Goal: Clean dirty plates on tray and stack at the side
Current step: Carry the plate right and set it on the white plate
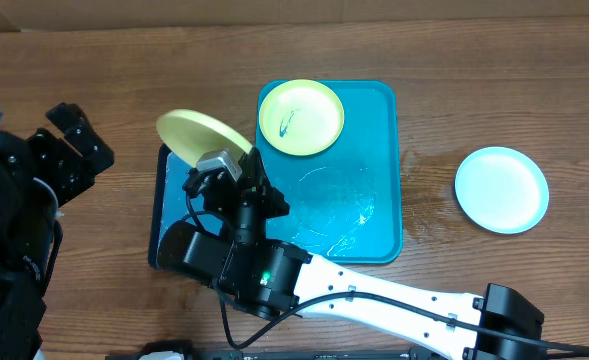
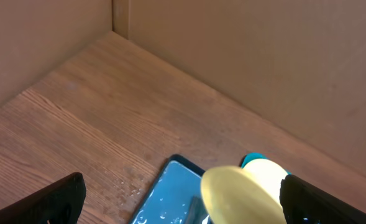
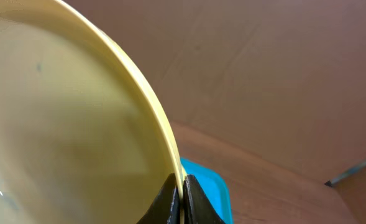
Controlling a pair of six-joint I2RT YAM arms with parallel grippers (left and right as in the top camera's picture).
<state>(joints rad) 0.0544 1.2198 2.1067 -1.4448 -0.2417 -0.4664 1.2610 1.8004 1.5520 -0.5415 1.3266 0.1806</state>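
Observation:
Next, my right gripper lets go of the tilted yellow-green plate on top of the pale teal plate (image 1: 501, 190).
My right gripper (image 1: 240, 166) is shut on the rim of a yellow-green plate (image 1: 200, 134) and holds it tilted above the small blue tray; the wrist view shows the fingers (image 3: 181, 194) pinching the rim of this plate (image 3: 64, 124). A second yellow-green plate (image 1: 301, 117) with a blue smear lies in the far left corner of the large teal tray (image 1: 379, 215). A pale teal plate (image 1: 501, 189) lies on the table at the right. My left gripper (image 2: 183, 199) is open and empty, off to the left (image 1: 74, 140); the held plate (image 2: 240, 196) shows between its fingers.
A smaller black-rimmed blue tray (image 1: 166, 215) with water drops lies left of the teal tray, partly under my right arm; it also shows in the left wrist view (image 2: 164, 199). Wet patches show on the teal tray and on the wood beside it. Cardboard walls (image 2: 232, 50) stand behind.

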